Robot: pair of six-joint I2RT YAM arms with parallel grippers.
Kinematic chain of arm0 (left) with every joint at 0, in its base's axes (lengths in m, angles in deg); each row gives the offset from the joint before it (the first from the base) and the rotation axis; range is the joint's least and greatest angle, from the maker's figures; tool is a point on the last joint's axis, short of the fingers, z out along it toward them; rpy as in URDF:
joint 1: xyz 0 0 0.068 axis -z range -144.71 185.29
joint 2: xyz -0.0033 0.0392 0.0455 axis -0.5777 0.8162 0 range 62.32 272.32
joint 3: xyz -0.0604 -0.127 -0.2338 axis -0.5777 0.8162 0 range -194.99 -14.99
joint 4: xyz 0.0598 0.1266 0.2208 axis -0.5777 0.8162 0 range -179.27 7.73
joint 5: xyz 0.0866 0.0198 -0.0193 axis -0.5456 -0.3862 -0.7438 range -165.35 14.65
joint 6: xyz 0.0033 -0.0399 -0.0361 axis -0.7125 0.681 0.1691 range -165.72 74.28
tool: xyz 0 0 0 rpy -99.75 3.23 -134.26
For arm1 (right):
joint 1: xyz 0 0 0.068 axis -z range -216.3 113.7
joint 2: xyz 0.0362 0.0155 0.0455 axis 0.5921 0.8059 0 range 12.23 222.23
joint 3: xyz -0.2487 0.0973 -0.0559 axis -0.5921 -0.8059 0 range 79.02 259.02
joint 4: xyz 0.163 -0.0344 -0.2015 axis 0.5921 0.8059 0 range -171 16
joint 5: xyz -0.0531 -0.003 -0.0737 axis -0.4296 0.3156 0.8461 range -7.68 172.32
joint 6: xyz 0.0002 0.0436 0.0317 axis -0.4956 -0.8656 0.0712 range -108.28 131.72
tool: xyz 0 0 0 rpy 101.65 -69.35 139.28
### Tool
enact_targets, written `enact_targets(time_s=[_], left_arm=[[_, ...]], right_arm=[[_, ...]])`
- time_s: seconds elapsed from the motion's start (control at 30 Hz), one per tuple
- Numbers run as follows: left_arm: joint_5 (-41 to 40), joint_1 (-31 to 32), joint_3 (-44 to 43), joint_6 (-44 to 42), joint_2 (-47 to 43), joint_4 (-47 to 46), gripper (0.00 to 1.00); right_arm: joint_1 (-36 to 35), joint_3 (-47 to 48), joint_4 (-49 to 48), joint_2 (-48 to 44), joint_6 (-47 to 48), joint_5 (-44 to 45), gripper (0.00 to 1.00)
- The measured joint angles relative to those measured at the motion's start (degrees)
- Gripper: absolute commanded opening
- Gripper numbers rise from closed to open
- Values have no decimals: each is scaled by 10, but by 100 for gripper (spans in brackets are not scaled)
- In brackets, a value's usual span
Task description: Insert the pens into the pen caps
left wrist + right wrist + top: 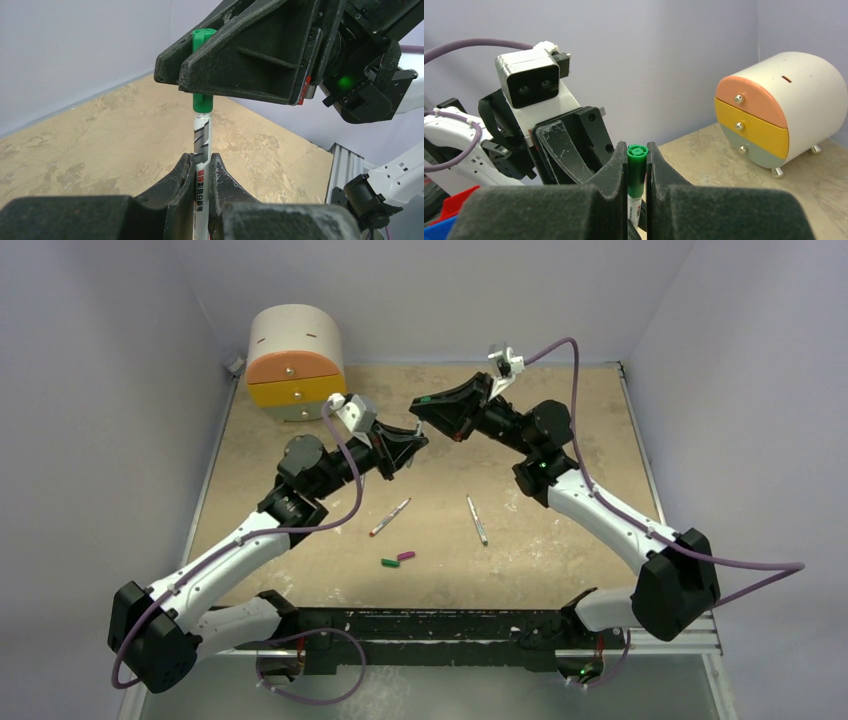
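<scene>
I need to set the white-grey pen down with my left gripper on the table (385,494) just behind the brown-ended pen.
My left gripper (201,156) is shut on a white-grey pen (202,140) and holds it above the table's back middle. My right gripper (637,147) is shut on a green cap (636,167), and this cap (202,102) sits over the pen's tip, with the white barrel coming out below it. In the top view the left gripper (413,440) and the right gripper (422,406) meet tip to tip. Three more pens (390,517) (477,519) lie on the table, one partly hidden by the left gripper. A green cap (389,563) and a magenta cap (406,556) lie side by side in front of them. I see no other pen or cap.
A round white box with orange, yellow and grey drawers (295,362) stands at the back left and also shows in the right wrist view (774,110). Grey walls close in the beige table (560,560). A black rail (440,625) runs along the near edge.
</scene>
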Motion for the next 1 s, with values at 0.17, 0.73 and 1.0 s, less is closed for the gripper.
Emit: enact_targets(time_s=[0.17,0.73,1.0], left_arm=[[1,3,-8,-2,7,15,0],[1,6,-23,-13,26,50,0],[16,7,-33,-16,26,78,0]], right_arm=[[3,-24,-17,-9,-2,4,0],[3,-88,-96,-10,-25,43,0],[2,-91,-70,-26,-29,47,9]])
